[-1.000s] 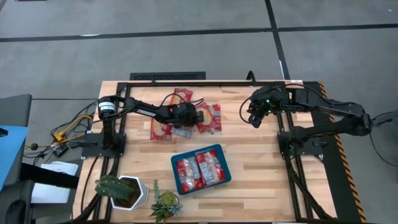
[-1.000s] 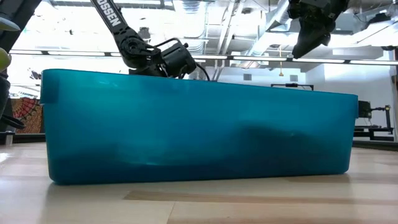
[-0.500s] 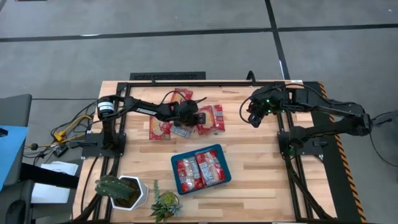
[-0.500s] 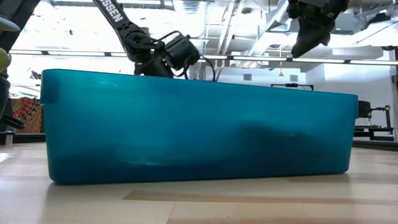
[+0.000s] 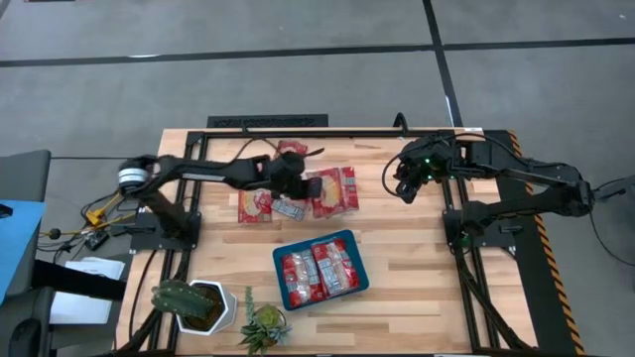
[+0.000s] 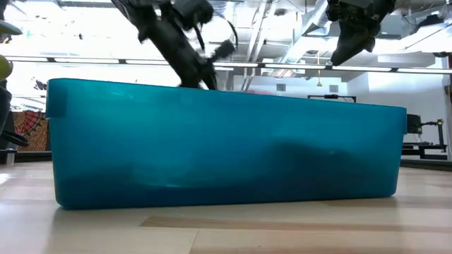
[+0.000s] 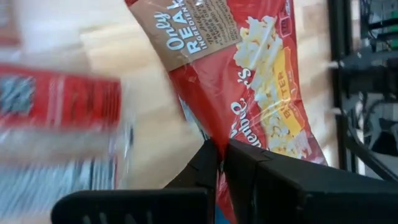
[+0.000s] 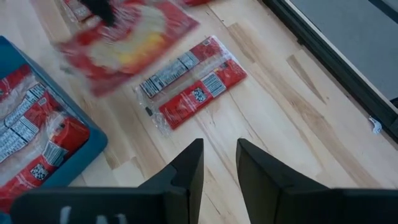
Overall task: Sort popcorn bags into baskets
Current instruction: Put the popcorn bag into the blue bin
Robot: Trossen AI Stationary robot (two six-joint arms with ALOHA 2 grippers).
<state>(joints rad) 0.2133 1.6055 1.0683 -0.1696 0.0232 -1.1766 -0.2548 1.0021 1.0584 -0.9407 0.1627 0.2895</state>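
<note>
Next, I release the red popcorn bag from my left gripper in the teal basket, over the bag on the cactus side (image 5: 303, 273).
My left gripper (image 5: 301, 181) is over the far-middle of the table, shut on a red popcorn bag (image 5: 323, 188), and also shows in its own wrist view (image 7: 219, 149). Other red bags lie flat on the wood: one beside it (image 5: 346, 188), two to the left (image 5: 256, 205) (image 5: 290, 209), one farther back (image 5: 292, 150). The teal basket (image 5: 281, 280) sits nearer, with several bags (image 5: 319, 270) lying in it. My right gripper (image 5: 405, 188) hangs open above the table's right side (image 8: 219, 155), touching nothing. My left gripper pinches the popcorn bag between its two fingers at one edge (image 7: 210, 138). The bag reaches away from the fingertips with its printed face toward the wrist camera. In the right wrist view the bag (image 8: 124, 43) shows lifted off the wood, above the lying bags.
A white pot with a cactus (image 5: 193, 302) and a small green plant (image 5: 263, 327) stand at the near-left corner. Black arm frames (image 5: 466, 228) rise on both sides. The basket's wall (image 6: 226, 148) fills the low view. Bare wood lies between the basket and the right arm.
My left gripper has risen from just above the scattered bags, staying shut, and has carried its bag up off the table. The left arm's shoulder has swung toward the table's left edge. My right arm has kept still.
</note>
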